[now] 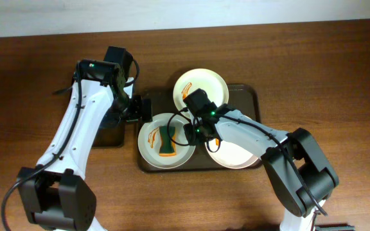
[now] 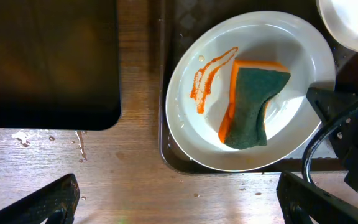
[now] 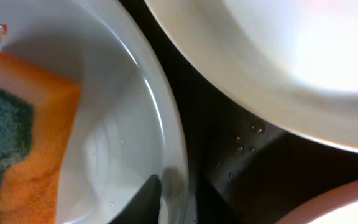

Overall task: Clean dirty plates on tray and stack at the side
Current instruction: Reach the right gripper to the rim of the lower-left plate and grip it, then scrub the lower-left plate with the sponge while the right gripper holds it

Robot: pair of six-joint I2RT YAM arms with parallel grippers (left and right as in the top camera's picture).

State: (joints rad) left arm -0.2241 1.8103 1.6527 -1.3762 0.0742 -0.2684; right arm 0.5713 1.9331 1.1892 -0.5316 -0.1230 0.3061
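The sponge lies loose beside the orange-red smear. My left gripper needs to pinch the sponge's middle [image 1: 167, 140] and wipe while my right gripper holds the plate's rim.
Three white plates lie on the grey-brown tray [image 1: 246, 96]. The left plate [image 1: 151, 149] has an orange-red smear [image 2: 207, 78] and a green-and-orange sponge [image 2: 250, 106] lying in it. The far plate [image 1: 201, 82] has a small smear. The right plate [image 1: 236, 154] has an orange smear. My right gripper [image 1: 194, 131] is at the left plate's right rim, one finger inside the rim [image 3: 176, 199], and seems shut on it. My left gripper [image 2: 185, 211] is open and empty above the table, just left of the tray [image 2: 169, 155].
A smaller black tray [image 2: 48, 62] lies on the wooden table left of the big tray, under my left arm. Small water drops dot the wood [image 2: 79, 149] and the tray floor [image 3: 253, 146]. A second plate [image 3: 278, 56] lies close beside the held one.
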